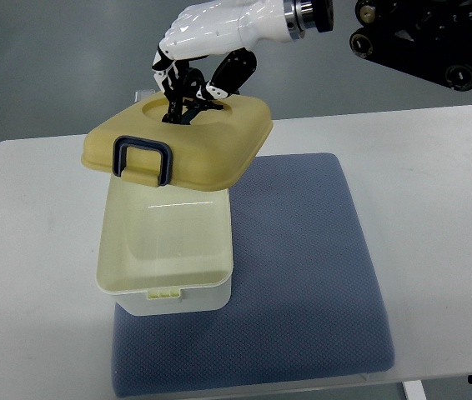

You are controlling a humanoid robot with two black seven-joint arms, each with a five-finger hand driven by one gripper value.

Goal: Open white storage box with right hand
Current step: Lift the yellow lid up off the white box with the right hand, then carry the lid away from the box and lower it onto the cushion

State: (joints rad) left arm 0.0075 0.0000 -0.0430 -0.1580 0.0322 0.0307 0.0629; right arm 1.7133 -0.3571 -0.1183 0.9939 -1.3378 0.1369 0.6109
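Note:
Next, my right gripper lets go of the yellowish lid on the bare blue-grey mat [313, 216] next to the storage box.
A pale cream storage box [165, 250] stands open on the left part of a blue-grey mat [303, 275]. Its yellowish lid [190, 142], with a dark blue latch loop [142, 160] on the near edge, is lifted off and held tilted above the box's far end. My right hand [193, 90], white with black fingers, comes in from the upper right and is shut on the handle recess in the top of the lid. The box's inside looks empty. The left arm does not show.
The mat lies on a white table [36, 250] whose edges show at left, right and far side. Grey floor lies beyond. The black right arm [419, 37] crosses the top right corner.

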